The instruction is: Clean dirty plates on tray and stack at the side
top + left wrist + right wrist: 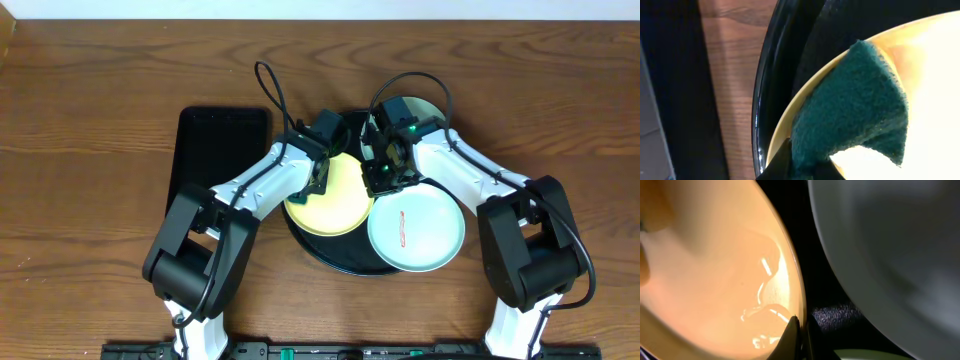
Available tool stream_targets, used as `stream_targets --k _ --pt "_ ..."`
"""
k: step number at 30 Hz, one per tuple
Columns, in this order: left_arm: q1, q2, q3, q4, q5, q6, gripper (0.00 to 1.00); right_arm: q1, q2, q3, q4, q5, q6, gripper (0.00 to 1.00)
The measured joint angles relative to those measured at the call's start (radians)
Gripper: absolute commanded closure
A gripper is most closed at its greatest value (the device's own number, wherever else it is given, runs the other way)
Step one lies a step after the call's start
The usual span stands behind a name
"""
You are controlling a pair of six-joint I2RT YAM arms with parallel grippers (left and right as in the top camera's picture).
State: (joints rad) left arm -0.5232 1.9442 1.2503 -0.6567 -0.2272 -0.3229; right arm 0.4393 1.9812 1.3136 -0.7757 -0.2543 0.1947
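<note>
The robot's left gripper will release the dark green sponge in the front half of the rectangular black tray (222,205).
The round black tray (330,255) holds three plates. The pale yellow plate (335,205) lies at its left. A mint plate (430,235) with a red streak lies at the front right. A second mint plate (428,108) at the back is mostly hidden by the right arm. My left gripper (322,178) is shut on a dark green sponge (855,110) that rests on the yellow plate (935,100) near its rim. My right gripper (801,330) is shut on the yellow plate's right rim (715,265), beside the mint plate (900,245).
A smaller rectangular black tray (215,150) lies on the wooden table left of the round tray; a strip of wood (735,75) separates them. Both arms reach over the round tray, one from each side.
</note>
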Motion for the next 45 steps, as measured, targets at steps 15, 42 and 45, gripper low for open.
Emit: stream_targets --k 15,42,45 --pt "0.021 0.011 0.010 0.122 0.430 -0.159 0.93 -0.006 0.000 0.000 -0.017 0.079 0.128 0.99" --pt "0.016 0.024 0.048 -0.083 0.269 -0.245 0.92 -0.006 0.000 0.000 -0.026 0.123 0.154 0.99" --pt "0.004 0.024 0.051 -0.084 0.189 -0.228 0.93 -0.005 0.000 0.000 -0.030 0.115 0.154 0.99"
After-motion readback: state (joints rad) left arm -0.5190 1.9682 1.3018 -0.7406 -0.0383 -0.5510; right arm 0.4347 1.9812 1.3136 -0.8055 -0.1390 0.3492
